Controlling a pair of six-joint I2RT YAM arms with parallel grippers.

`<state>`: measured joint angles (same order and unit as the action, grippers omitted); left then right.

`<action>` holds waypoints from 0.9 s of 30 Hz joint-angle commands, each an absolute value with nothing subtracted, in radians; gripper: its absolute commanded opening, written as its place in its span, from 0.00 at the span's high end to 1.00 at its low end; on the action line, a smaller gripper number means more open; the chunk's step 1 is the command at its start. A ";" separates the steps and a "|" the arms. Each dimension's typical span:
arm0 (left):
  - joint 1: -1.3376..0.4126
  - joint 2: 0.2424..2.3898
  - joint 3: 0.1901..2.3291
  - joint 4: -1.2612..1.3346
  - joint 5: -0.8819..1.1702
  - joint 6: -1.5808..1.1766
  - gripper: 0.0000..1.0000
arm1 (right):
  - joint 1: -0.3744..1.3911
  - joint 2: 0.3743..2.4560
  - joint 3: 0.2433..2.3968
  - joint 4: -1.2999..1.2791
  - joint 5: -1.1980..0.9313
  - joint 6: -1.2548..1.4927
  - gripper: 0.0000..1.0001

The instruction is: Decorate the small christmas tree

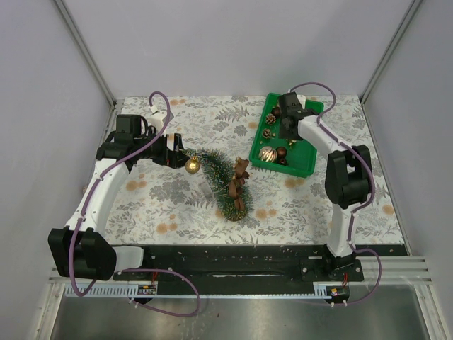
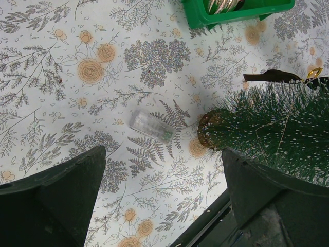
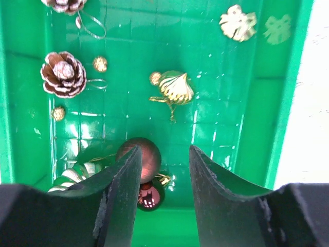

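I can see the gold ornament beyond my right gripper's open fingers in the green bin, so next I reach farther outward and close around its rounded body (image 3: 178, 89) before lifting.
The small christmas tree (image 1: 225, 183) is on the flowered table, its tip slanting toward the upper left. On it are a gold ball (image 1: 192, 166) near the tip and a brown bow (image 1: 241, 173). My left gripper (image 1: 175, 151) is wide open just left of the tip. In the left wrist view the tree (image 2: 277, 128) lies beside the right finger (image 2: 267, 195), and nothing is between the jaws. My right gripper (image 3: 164, 154) hangs open inside the green bin (image 3: 288, 103). A matte maroon ball (image 3: 148, 157) sits by its left finger (image 3: 115, 195), not gripped.
The bin (image 1: 309, 159) at the back right also holds pine cones (image 3: 62, 73), a gold ornament (image 3: 176, 88), a gold bow (image 3: 237, 23), a glossy dark red ball (image 3: 150, 196) and a striped ball (image 3: 77, 174). A small clear plastic piece (image 2: 151, 126) lies on the cloth.
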<state>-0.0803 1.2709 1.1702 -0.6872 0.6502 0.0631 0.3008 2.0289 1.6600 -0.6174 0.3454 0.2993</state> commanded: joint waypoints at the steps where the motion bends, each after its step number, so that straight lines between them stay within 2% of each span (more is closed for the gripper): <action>1: -0.077 1.252 1.201 -0.667 0.657 0.071 0.01 | 0.269 1.986 1.697 -0.598 0.443 0.285 0.47; 5: -0.077 1.249 1.198 -0.666 0.647 0.078 0.01 | 0.242 2.058 1.736 -0.607 0.416 0.291 0.40; 9: -0.075 1.244 1.192 -0.672 0.643 0.087 0.01 | 0.198 2.118 1.766 -0.611 0.302 0.354 0.36; 16: -0.074 1.250 1.187 -0.672 0.643 0.089 0.01 | 0.169 2.187 1.795 -0.614 0.175 0.448 0.36; 27: -0.072 1.252 1.177 -0.673 0.643 0.091 0.01 | 0.167 2.229 1.827 -0.609 0.170 0.477 0.43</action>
<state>-0.0784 1.2709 1.1702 -0.6952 0.6472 0.0753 0.1616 2.2211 1.7821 -0.6216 0.1856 0.4496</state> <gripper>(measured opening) 0.988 0.585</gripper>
